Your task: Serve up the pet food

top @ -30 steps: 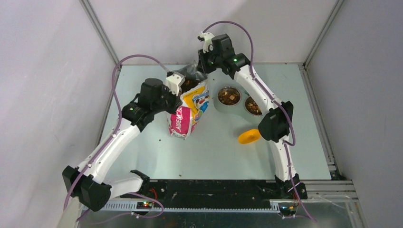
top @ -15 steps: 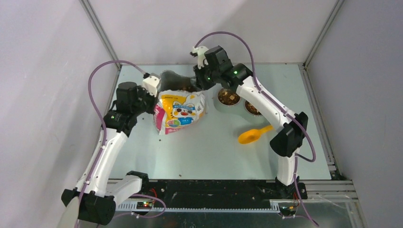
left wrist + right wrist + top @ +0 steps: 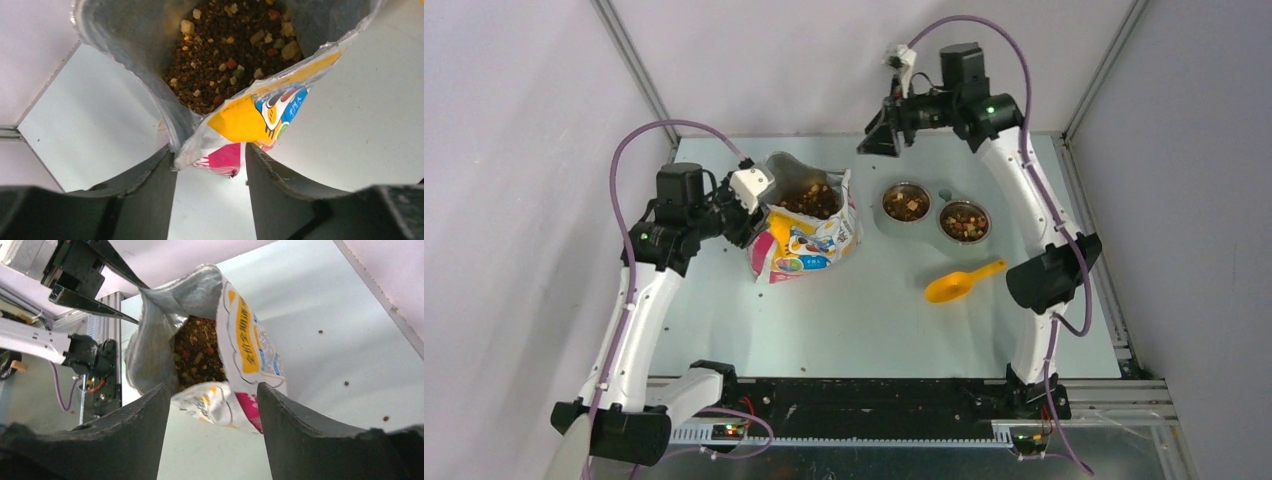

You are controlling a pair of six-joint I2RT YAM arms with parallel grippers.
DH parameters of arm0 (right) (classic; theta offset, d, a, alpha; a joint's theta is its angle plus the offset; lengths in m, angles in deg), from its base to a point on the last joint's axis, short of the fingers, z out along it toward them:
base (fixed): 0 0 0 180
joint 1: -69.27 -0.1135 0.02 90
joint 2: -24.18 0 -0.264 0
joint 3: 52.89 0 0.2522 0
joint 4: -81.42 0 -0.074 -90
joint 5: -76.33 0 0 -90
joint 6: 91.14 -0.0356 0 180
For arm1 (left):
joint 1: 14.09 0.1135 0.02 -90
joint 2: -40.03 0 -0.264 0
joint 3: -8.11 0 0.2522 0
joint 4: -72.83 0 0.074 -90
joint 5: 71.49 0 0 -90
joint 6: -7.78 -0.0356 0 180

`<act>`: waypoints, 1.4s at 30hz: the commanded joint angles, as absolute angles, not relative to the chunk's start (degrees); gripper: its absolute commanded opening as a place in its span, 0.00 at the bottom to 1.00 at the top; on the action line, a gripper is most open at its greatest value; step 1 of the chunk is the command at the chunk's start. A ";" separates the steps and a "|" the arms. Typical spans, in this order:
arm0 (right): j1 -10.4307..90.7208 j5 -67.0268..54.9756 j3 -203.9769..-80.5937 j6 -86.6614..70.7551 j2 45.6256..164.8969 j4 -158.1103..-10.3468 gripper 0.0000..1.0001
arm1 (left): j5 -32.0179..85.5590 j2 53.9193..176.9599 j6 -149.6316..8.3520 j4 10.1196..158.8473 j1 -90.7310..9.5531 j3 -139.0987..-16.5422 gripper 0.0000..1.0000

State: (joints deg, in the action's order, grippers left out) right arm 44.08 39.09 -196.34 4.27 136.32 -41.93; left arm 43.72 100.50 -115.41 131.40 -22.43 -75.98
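Note:
My left gripper will pinch the bag's corner [image 3: 186, 154] and my right gripper the opposite corner to pull the cat bag's opening flat, because it gapes wide.
The pet food [image 3: 809, 198] shows as dark kibble with tan bits inside the open mouth of the yellow-pink cat bag [image 3: 809, 245], which sits on the table left of centre. More pet food fills the two metal bowls [image 3: 907, 204] [image 3: 964, 222]. My left gripper [image 3: 758, 212] is open at the bag's left edge. In the left wrist view the bag's corner [image 3: 225, 155] lies just beyond the parted left gripper [image 3: 210, 165], with kibble [image 3: 235, 55] above it. My right gripper [image 3: 880, 136] hangs open, high behind the bag. Its wrist view shows the bag [image 3: 250, 345] past the open right gripper [image 3: 212, 400].
A yellow scoop [image 3: 959, 284] lies on the table in front of the double bowl holder [image 3: 928, 226]. A few loose pellets [image 3: 346, 383] dot the table. Enclosure walls and frame posts [image 3: 639, 70] stand close on three sides.
Both grippers have opened and let go of the bag. The right arm has swung up and back to the right. The bag now rests on the table with its mouth wide open.

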 commanded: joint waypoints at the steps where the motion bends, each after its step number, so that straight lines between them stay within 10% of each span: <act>1: 48.53 54.83 -199.61 17.06 140.82 -35.58 0.65 | 47.29 100.43 -121.74 134.85 -21.76 -76.55 0.59; 17: 41.16 47.46 -211.96 40.38 152.81 -24.32 0.60 | 46.67 107.74 -120.15 124.26 -21.76 -77.45 0.53; 27: 41.41 44.35 -209.26 44.27 149.86 -20.15 0.32 | 45.44 106.35 -124.23 127.88 -19.90 -77.94 0.22; 32: 42.48 41.53 -206.21 46.39 146.19 -20.06 0.01 | 46.72 106.34 -125.64 129.51 -16.46 -79.82 0.06; 42: 45.09 42.79 -198.79 44.34 132.69 -18.62 0.00 | 54.93 107.80 -126.43 140.18 -9.65 -89.54 0.00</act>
State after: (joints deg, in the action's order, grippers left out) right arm 42.70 41.10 -198.98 44.42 143.51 -20.51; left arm 51.83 109.35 -124.52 139.69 -13.16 -82.23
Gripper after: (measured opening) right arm 0.013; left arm 0.009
